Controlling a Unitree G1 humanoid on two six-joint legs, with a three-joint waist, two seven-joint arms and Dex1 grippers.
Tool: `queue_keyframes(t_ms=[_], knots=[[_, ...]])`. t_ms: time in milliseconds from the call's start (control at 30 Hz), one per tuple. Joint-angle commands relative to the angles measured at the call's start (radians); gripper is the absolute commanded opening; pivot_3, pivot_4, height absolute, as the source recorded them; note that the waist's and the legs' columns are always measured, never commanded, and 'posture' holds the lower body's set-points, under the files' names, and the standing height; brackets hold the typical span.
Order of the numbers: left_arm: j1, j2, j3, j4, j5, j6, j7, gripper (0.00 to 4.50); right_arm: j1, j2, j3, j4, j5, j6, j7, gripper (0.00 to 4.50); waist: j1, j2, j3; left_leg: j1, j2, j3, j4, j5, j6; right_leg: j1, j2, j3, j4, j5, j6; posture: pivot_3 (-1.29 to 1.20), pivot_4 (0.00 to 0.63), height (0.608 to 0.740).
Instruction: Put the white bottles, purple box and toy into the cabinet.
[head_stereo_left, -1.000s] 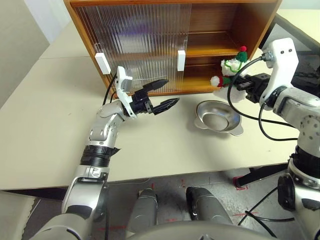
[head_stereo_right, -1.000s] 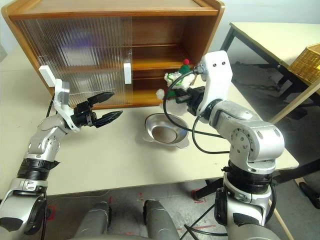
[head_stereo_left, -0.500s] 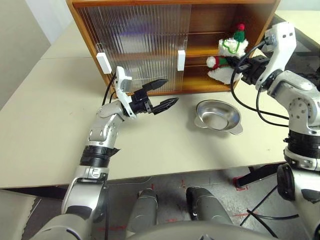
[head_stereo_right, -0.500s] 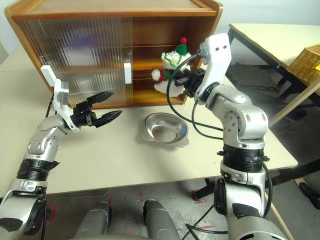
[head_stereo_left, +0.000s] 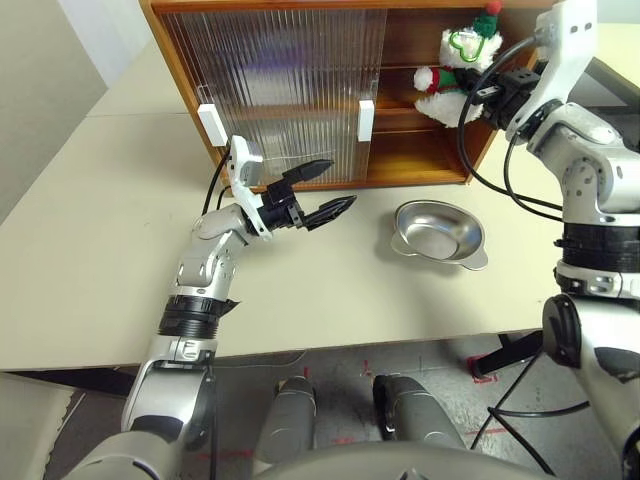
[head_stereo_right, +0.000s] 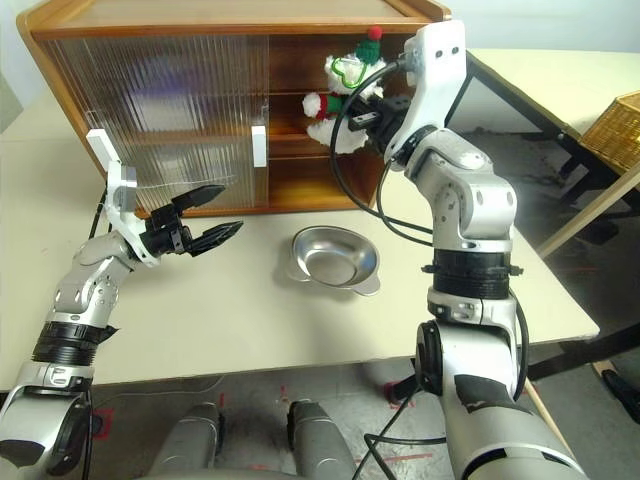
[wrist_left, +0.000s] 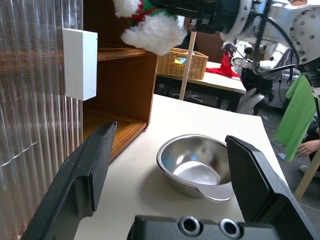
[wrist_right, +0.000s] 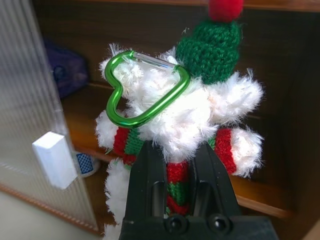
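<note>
I should use my right gripper to set the toy free on the upper shelf in the cabinet's open side (head_stereo_left: 436, 88) (wrist_right: 195, 152), near the side of the cabinet.
My right gripper (head_stereo_left: 478, 86) is shut on the toy (head_stereo_left: 455, 62), a white plush with a red-and-green sweater, a green hat and a green heart clip (wrist_right: 142, 95). It holds the toy in the open right side of the cabinet (head_stereo_left: 440, 172), at the upper shelf. The purple box (wrist_right: 67, 75) lies blurred on a shelf behind the ribbed sliding doors (head_stereo_left: 280, 80). A white thing with blue print (wrist_right: 85, 162) peeks out lower down; I cannot tell what it is. My left gripper (head_stereo_left: 338, 184) hangs open over the table in front of the doors.
A shallow steel bowl (head_stereo_left: 437, 232) sits on the table before the cabinet's open side, between the grippers. White handles (head_stereo_left: 366, 120) stick out from the doors. A second table with a wicker basket (head_stereo_right: 622, 118) stands off to the right.
My right gripper has raised the toy from the bottom shelf's level and carried it further into the cabinet's opening, up to the upper shelf. The left arm has stayed put.
</note>
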Motion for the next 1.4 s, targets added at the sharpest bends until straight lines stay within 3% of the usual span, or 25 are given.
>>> queue_keyframes(t_ms=[33, 833, 1400], knots=[[0.009, 0.008, -0.002, -0.021, 0.004, 0.005, -0.001, 4.5, -0.041, 0.006, 0.023, 0.091, -0.035, -0.076, 0.01, 0.29, 0.0, 0.0, 0.0, 0.0, 0.0, 0.0, 0.0, 0.0, 0.0, 0.0, 0.0, 0.0, 0.0, 0.0, 0.0, 0.02, 0.09, 0.74], [0.034, 0.029, 0.007, -0.081, -0.005, 0.039, 0.031, 4.5, -0.353, 0.099, 0.032, 0.91, -0.203, -0.648, -0.024, 0.29, 0.011, 0.0, 0.0, -0.002, 0.004, -0.003, -0.004, -0.001, -0.001, -0.004, -0.001, 0.002, 0.0, 0.005, -0.012, 0.06, 0.101, 0.74], [0.052, 0.04, 0.009, -0.132, -0.012, 0.065, 0.058, 4.5, -0.399, 0.11, 0.013, 1.066, -0.229, -0.715, -0.065, 0.28, 0.025, 0.0, 0.0, -0.003, 0.007, -0.005, -0.008, -0.003, -0.006, -0.005, -0.001, 0.003, 0.0, 0.003, -0.019, 0.08, 0.106, 0.74]])
